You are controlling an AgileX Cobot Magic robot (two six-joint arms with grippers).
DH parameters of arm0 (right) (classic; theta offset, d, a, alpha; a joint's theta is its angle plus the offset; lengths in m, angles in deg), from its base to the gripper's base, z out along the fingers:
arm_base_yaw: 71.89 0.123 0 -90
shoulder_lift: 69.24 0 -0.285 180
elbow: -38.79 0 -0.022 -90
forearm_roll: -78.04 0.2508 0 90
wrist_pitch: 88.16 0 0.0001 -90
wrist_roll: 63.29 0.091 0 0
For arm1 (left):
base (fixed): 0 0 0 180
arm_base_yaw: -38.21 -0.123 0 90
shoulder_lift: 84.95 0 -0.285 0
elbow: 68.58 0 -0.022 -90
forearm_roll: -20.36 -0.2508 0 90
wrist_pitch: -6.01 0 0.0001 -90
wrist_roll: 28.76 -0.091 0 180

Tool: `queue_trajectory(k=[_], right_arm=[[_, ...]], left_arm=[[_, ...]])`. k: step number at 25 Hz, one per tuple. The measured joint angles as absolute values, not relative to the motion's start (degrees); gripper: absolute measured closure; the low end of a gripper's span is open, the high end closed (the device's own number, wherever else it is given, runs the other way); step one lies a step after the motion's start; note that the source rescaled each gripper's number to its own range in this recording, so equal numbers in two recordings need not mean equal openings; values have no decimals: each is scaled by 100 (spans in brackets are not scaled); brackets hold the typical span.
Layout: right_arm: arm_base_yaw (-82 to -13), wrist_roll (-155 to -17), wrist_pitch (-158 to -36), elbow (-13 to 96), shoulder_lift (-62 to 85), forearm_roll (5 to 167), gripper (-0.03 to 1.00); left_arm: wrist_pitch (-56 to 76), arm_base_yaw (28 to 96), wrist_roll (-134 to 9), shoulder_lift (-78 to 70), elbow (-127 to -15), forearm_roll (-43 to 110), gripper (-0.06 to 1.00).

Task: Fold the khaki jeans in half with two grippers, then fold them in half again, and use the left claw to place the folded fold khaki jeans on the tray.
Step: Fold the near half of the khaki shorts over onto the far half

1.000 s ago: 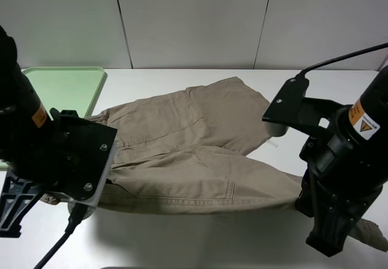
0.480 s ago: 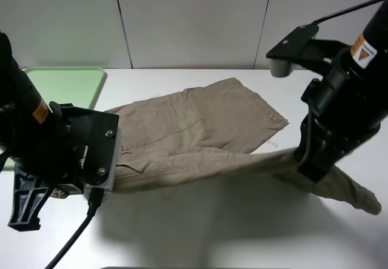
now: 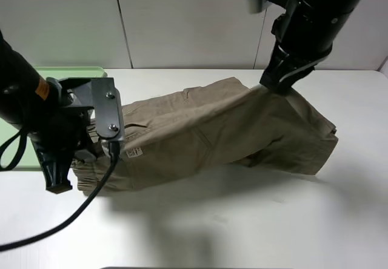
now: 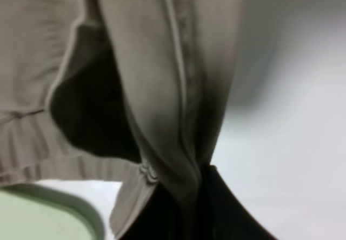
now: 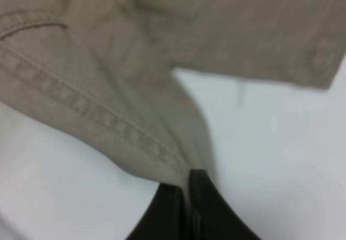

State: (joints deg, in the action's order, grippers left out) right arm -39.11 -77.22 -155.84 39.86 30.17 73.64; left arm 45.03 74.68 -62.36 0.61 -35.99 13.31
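Note:
I need to use my left gripper to let go of the lifted edge of the khaki jeans at their far waistband corner (image 3: pixel 93 117), beside the pale-green tray.
The khaki jeans (image 3: pixel 206 132) lie across the middle of the white table, their near edge lifted at both ends. At the left end my left gripper (image 3: pixel 60 181) is shut on the waistband, and in the left wrist view its black fingers (image 4: pixel 216 207) pinch a fold of the khaki jeans (image 4: pixel 162 88). My right gripper (image 3: pixel 276 84) hangs high at the back right, shut on the side edge of a leg, so the cloth drapes down from it. In the right wrist view the leg's long side seam (image 5: pixel 92 115) sits clamped in the right gripper (image 5: pixel 187 179). The pale-green tray (image 3: pixel 76 72) shows at the far left, mostly behind the left arm.
A loose black cable (image 3: pixel 73 217) from the left arm trails over the front left of the table. A small pale label (image 3: pixel 134 152) shows on the jeans near the waistband. Grey wall panels stand behind the table. The tray's corner (image 4: pixel 48 218) shows in the left wrist view.
The right gripper has risen and swung toward the back with the leg's side edge, carrying that leg over the other. The left gripper has lifted the waistband and moved slightly right.

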Motion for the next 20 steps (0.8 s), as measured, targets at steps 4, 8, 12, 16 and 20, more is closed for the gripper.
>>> queue_trajectory(k=[4,8,12,16,20], right_arm=[[-3911,-7787,-15345,4460,3457,7172,97],[-3916,-7867,-14897,4685,3881,7129,97],[-3916,-7889,-14497,4832,4295,7125,97],[-3916,-7894,-14242,5065,4675,7058,97],[-3916,-7899,-14070,5314,5041,6971,97]], left_arm=[[4115,6933,-6194,66,-3599,1337,94],[3779,6397,-6176,271,-3599,1337,94],[3392,5988,-6170,781,-3599,1350,94],[2897,5724,-6157,1177,-3599,1350,94],[2432,5563,-6150,1357,-3599,1190,94]])
